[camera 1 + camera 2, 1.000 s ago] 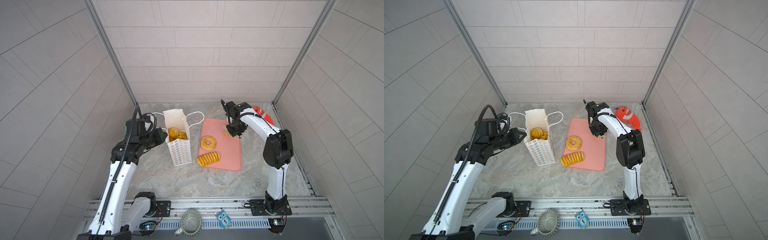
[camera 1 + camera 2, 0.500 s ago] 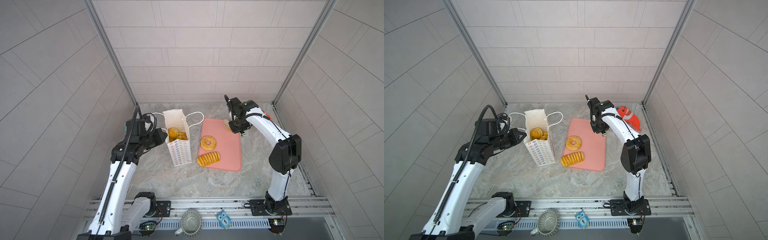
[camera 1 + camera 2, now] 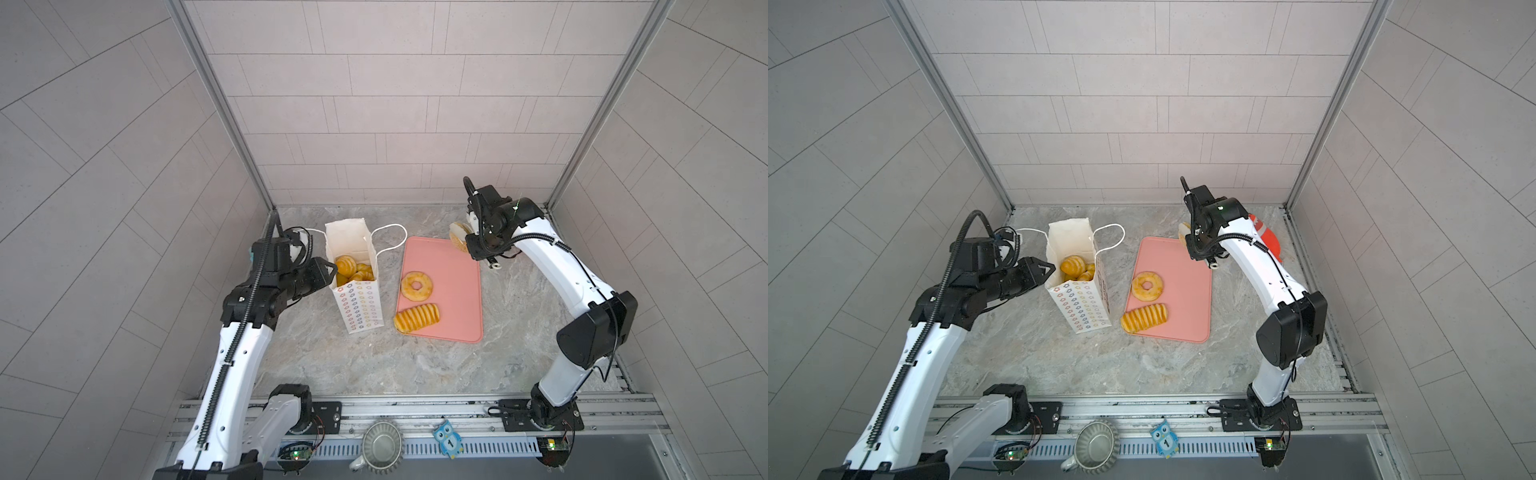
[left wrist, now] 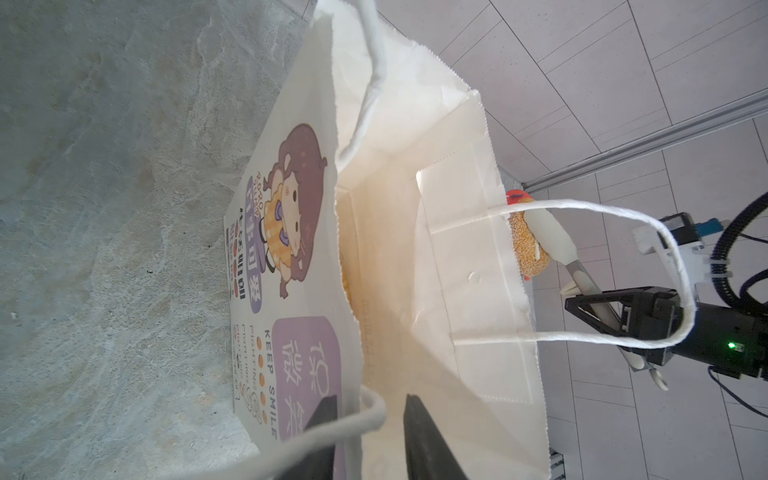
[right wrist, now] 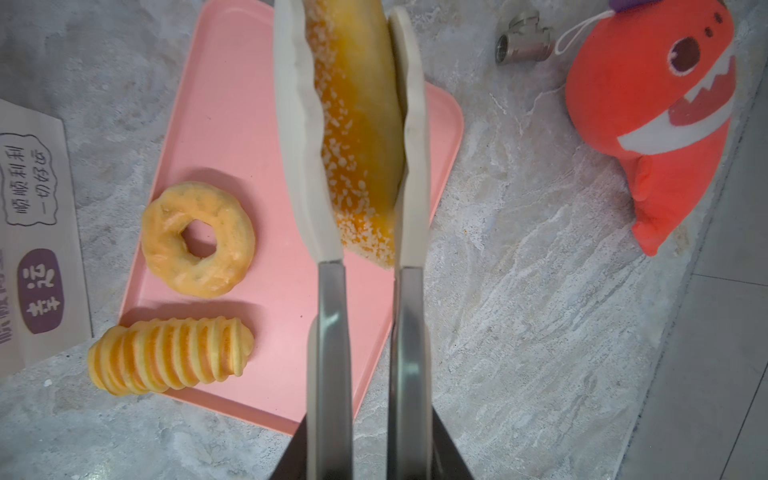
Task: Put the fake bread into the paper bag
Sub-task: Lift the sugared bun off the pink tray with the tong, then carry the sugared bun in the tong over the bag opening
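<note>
The fingers of my left gripper are open around the paper bag's side, so that gripper should back off a little and pinch the paper bag's rim (image 4: 362, 382) before the tongs bring the bun.
The white paper bag (image 3: 359, 307) (image 3: 1084, 303) stands upright and open, with several fake bread pieces (image 3: 347, 266) inside. At its left rim my left gripper (image 3: 328, 270) (image 4: 370, 419) is open, its jaws either side of the bag's wall and a cord handle. My right gripper (image 3: 482, 245) (image 5: 370, 415) is shut on white tongs (image 5: 307, 166). The tongs pinch a sprinkled bun (image 5: 357, 137) (image 3: 457, 237) in the air over the far end of the pink tray (image 3: 453, 299). A ring doughnut (image 3: 416, 286) (image 5: 198, 239) and a ridged roll (image 3: 417, 318) (image 5: 170, 359) lie on the tray.
An orange-red plush fish (image 3: 1264, 239) (image 5: 660, 124) lies by the right wall, behind the right arm. A small metal fitting (image 5: 523, 39) sits on the marble next to it. A cup (image 3: 380, 446) and an owl figure (image 3: 446, 442) rest on the front rail.
The right arm has lifted the tongs with the bun up off the tray's far end. The left gripper's jaws have parted at the bag's rim.
</note>
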`<act>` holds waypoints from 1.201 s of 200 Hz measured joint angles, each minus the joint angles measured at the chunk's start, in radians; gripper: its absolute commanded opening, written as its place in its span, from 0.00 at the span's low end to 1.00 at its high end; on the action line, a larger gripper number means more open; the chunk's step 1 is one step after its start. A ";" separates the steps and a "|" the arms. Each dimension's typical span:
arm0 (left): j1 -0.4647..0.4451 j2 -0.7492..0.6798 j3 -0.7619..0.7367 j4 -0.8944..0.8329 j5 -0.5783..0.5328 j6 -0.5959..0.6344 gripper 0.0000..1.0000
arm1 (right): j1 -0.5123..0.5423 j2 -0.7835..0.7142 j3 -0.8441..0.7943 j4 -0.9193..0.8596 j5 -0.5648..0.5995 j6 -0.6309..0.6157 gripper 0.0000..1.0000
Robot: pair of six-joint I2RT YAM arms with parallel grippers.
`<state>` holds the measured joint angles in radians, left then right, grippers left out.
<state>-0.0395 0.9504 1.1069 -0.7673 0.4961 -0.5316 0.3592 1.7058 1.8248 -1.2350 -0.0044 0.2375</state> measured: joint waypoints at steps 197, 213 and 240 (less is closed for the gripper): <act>0.000 0.014 0.006 -0.023 -0.038 0.007 0.05 | 0.000 -0.222 0.031 0.089 -0.062 0.032 0.30; 0.000 0.014 0.008 -0.030 -0.042 0.007 0.05 | 0.000 -0.234 0.056 0.095 -0.072 0.037 0.30; 0.000 0.014 0.012 -0.035 -0.048 0.007 0.05 | 0.000 -0.255 0.088 0.111 -0.103 0.051 0.30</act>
<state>-0.0395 0.9642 1.1191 -0.8021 0.4484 -0.5247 0.3592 1.4509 1.9129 -1.1240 -0.1074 0.2890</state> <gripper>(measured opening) 0.061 0.307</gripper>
